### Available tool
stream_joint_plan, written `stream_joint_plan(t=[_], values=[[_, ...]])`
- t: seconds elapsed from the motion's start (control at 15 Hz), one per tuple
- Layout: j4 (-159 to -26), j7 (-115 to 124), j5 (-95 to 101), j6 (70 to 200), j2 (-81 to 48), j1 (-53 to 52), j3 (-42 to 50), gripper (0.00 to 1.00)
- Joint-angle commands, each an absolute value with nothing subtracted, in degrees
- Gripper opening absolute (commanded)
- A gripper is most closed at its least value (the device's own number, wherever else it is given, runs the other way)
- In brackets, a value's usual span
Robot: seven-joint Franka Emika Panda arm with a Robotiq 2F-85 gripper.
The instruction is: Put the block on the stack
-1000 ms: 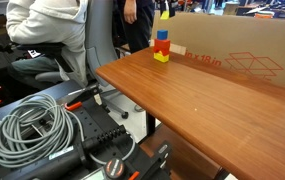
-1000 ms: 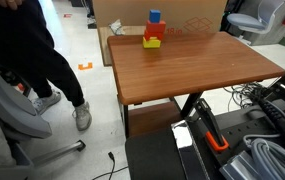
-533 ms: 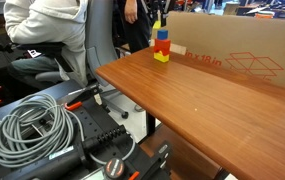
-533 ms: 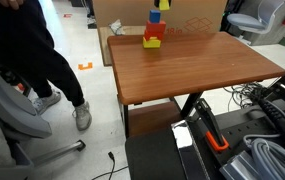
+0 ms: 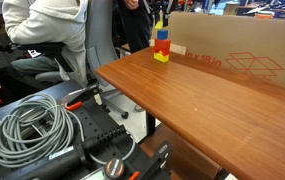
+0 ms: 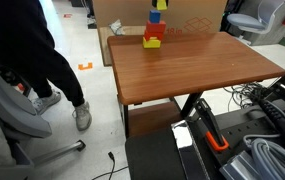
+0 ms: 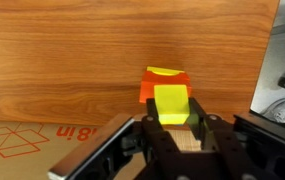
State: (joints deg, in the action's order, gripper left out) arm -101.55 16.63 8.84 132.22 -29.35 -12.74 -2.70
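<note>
I should let go of the bright yellow block on top of the stack's blue block [image 5: 163,28] [image 7: 171,101].
The stack [image 5: 162,46] stands at the far end of the wooden table [image 5: 202,100], yellow at the base, red, then blue; it also shows in an exterior view [image 6: 153,34]. My gripper [image 7: 172,108] is shut on the bright yellow block [image 7: 170,102] and holds it right over the stack's top. In the wrist view the red block [image 7: 149,88] and a yellow edge show beneath it, and the blue block is hidden. In both exterior views the block [image 5: 160,23] [image 6: 162,4] sits just above the blue block. I cannot tell whether they touch.
A large cardboard box [image 5: 232,55] stands just behind the stack. A seated person [image 5: 42,30] is beside the table's far end, and a standing person [image 6: 22,50] is next to it. Coiled cables [image 5: 32,130] lie on equipment in front.
Over the last second my gripper has come down with the yellow block to just above the blue block. Since half a second ago it has barely moved.
</note>
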Motion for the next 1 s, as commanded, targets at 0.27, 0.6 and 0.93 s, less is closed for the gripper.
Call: stream_joint_plan(t=[0.27, 0.6, 0.93], values=[[-95.6, 15.2, 8.1, 129.3, -33.7, -13.0, -2.6, 0.08], [-94.4, 14.5, 7.9, 129.2, -34.4, -12.8, -2.7, 0.26], [-94.9, 13.0, 7.3, 128.9, -33.4, -12.1, -2.9, 0.80]])
